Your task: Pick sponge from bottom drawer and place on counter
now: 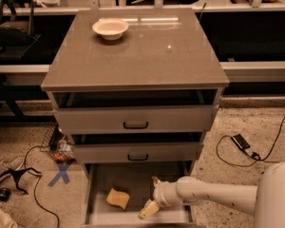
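Next, my gripper goes to the sponge's end (pixel 125 198) facing the middle of the open bottom drawer and closes there.
The sponge (pixel 118 198), a pale yellow-tan block, lies on the floor of the open bottom drawer (pixel 100 216), left of centre. My gripper (pixel 152 197) is inside the same drawer, to the right of the sponge and apart from it. One cream finger (pixel 148 209) points down-left and another (pixel 155 180) points up, so the gripper is open and empty. The glossy grey-brown counter (pixel 152 56) tops the cabinet above.
A white bowl (pixel 110 28) stands on the counter's back left. The two upper drawers with black handles (pixel 135 125) are slightly open. Cables and a blue X mark (pixel 61 173) lie on the floor at left; a black cable and adapter (pixel 241 142) at right.
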Action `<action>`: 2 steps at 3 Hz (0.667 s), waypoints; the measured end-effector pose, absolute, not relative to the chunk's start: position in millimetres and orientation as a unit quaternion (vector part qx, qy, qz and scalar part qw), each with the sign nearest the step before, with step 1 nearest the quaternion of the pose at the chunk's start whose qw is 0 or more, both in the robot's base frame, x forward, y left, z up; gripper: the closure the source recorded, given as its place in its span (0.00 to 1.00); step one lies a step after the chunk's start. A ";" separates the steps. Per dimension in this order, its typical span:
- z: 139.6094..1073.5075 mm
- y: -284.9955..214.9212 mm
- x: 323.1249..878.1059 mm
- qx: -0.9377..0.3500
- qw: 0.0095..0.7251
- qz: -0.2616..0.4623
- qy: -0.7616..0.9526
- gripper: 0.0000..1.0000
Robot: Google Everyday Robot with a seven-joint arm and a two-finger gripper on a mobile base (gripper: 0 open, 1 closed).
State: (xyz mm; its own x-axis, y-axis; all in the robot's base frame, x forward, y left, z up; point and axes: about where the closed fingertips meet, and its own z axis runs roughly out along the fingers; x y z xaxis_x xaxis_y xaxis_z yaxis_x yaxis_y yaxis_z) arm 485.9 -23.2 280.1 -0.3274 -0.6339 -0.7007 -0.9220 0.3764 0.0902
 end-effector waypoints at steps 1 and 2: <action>226.1 -5.1 511.1 -0.492 0.314 0.254 0.771 0.00; 226.1 -5.0 511.1 -0.492 0.314 0.254 0.771 0.00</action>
